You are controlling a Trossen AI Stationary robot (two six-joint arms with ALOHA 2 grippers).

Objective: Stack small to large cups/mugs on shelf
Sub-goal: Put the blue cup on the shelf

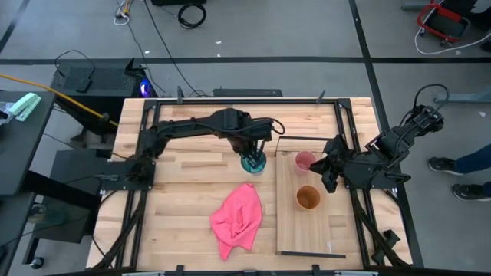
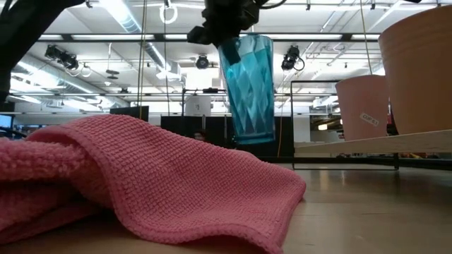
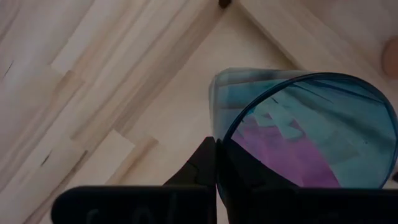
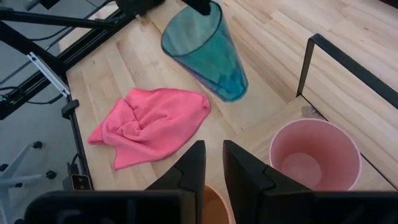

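My left gripper will set the teal cup, now hanging by the shelf's far end, down on the bare wood (image 1: 255, 180) (image 3: 242, 109) between the pink cloth and the shelf.
My left gripper (image 1: 252, 149) is shut on the translucent teal cup (image 1: 254, 162), which hangs just left of the shelf's (image 1: 291, 230) far end with its black wire frame (image 1: 307, 139). The pink cup (image 1: 304, 160) and the orange-brown cup (image 1: 308, 197) stand apart on their bases on the shelf board, mouths up. My right gripper (image 1: 326, 172) hovers open at the shelf's right side, above and between those two cups, holding nothing. My left gripper holds the teal cup by its rim (image 3: 219, 134), with one finger outside the wall and the other inside the mouth. The fingers come from above, pointing steeply down. The cup (image 2: 247, 88) hangs below them nearly upright, mouth up, its base clear of the tabletop.
A crumpled pink cloth (image 1: 238, 218) lies on the tabletop left of the shelf, near the front. Black frame rails (image 1: 142, 184) run along the table's left and right edges. Bare wood lies between the cloth and the teal cup.
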